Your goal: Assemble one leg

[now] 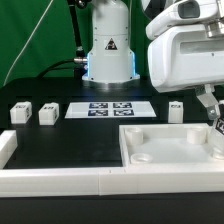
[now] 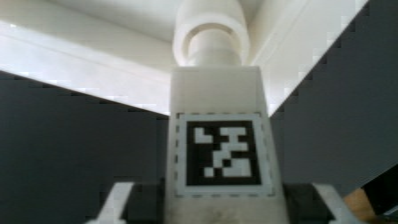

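Observation:
Next, I let go of the white leg, now held over the tray's end, upright in the white tray's curved socket [image 1: 214,152] [image 2: 212,24], below the big white hand body.
In the wrist view my gripper [image 2: 222,208] is shut on a white leg [image 2: 221,100] that bears a black-and-white tag [image 2: 224,150]; one finger [image 2: 128,200] shows on each side of it. The leg's round end [image 2: 214,45] points at a curved socket [image 2: 222,14] of the white tray. In the exterior view the gripper [image 1: 215,130] hangs over the right end of the tray [image 1: 135,140]; the held leg is mostly hidden there. Three more legs stand on the table: two at the exterior view's left [image 1: 20,111] [image 1: 47,114] and one at the right [image 1: 176,110].
The marker board [image 1: 110,108] lies in front of the robot's base [image 1: 108,50]. A low white wall [image 1: 60,180] runs along the table's front, with a raised end [image 1: 6,145] at the left. The big white hand body [image 1: 185,50] fills the upper right.

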Controlling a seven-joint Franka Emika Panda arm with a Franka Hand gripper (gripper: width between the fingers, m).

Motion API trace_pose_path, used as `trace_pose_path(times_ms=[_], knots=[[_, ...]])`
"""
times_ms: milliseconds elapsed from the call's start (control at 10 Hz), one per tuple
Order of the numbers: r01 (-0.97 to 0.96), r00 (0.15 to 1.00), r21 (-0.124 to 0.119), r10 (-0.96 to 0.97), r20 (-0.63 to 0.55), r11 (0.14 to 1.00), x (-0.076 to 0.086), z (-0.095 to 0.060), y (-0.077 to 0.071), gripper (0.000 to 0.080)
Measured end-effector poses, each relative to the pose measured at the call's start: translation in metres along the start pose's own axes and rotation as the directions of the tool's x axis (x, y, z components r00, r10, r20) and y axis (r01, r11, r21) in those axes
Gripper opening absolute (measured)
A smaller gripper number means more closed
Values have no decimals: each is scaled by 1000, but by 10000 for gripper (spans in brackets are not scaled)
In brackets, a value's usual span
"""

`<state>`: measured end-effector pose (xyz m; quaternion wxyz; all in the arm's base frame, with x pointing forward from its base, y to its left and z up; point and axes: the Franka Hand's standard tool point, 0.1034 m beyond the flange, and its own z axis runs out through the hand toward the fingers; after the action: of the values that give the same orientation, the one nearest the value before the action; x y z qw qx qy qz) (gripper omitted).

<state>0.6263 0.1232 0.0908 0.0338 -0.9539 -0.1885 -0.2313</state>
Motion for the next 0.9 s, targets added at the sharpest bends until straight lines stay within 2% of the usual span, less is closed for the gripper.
trace_pose_path(times_ms=[300, 800, 900], knots=[[-14, 1000, -4, 14, -28, 1000, -18, 2, -5, 291], [-21, 993, -22, 19, -114, 1000, -23, 2, -4, 291], [-21, 993, -22, 19, -113, 1000, -23, 2, -4, 367]])
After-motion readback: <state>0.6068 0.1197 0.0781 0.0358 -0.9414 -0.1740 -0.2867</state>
